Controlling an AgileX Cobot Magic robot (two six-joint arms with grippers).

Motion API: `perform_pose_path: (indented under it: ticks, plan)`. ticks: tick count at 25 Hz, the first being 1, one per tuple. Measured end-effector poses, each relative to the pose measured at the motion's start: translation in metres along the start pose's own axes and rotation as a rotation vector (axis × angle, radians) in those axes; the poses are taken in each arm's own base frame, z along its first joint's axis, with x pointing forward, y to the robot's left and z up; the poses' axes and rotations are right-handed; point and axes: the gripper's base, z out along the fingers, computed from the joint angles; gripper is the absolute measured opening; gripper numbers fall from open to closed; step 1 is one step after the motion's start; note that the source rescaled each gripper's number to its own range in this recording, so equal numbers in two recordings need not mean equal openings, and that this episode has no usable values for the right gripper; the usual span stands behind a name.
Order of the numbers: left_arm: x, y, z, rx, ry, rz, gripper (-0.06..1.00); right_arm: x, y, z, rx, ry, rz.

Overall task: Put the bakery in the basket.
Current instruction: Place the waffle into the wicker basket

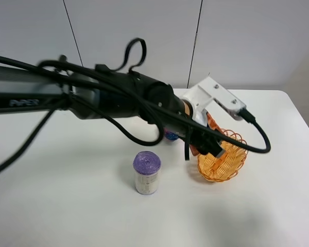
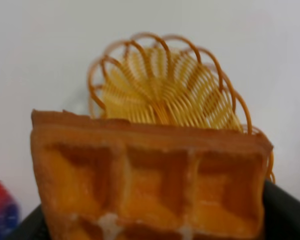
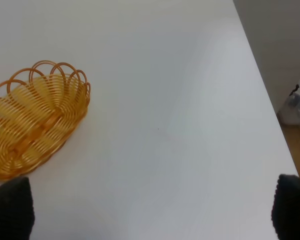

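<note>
My left gripper should release the bakery inside the woven basket (image 1: 225, 164), toward the rim farthest from the red-blue ball.
My left gripper (image 1: 203, 143) reaches across the table and is shut on the bakery, an orange-brown waffle slice (image 2: 150, 175) with a raised grid. Only a sliver of the waffle (image 1: 211, 123) shows past the arm in the high view. It hangs just beside and above the near end of the orange-yellow woven basket (image 1: 224, 159), which lies behind it in the left wrist view (image 2: 165, 85) and holds nothing I can see. My right gripper (image 3: 150, 210) is open and empty, with the basket (image 3: 32, 125) off to one side of it.
A can with a purple lid (image 1: 146, 172) stands in front of the left arm. A red-blue ball (image 1: 170, 136) lies under the arm, also at the edge of the left wrist view (image 2: 0, 210). The table's right edge (image 3: 262, 85) is near the right gripper.
</note>
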Motion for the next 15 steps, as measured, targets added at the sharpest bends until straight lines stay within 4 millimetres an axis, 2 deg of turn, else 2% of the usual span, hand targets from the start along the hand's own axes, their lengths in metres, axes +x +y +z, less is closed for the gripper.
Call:
perform_pose_path:
  ticks: [2, 5, 15]
  plan:
    - [0.006, -0.006, 0.017, 0.017, 0.044, 0.018, 0.01, 0.000, 0.000, 0.000, 0.000, 0.000, 0.000]
    - [0.007, -0.013, 0.031, 0.032, 0.066, 0.033, 0.01, 0.000, 0.000, 0.000, 0.000, 0.000, 0.000]
    - [-0.021, -0.017, 0.052, 0.063, 0.017, 0.003, 0.01, 0.000, 0.000, 0.000, 0.000, -0.001, 0.000]
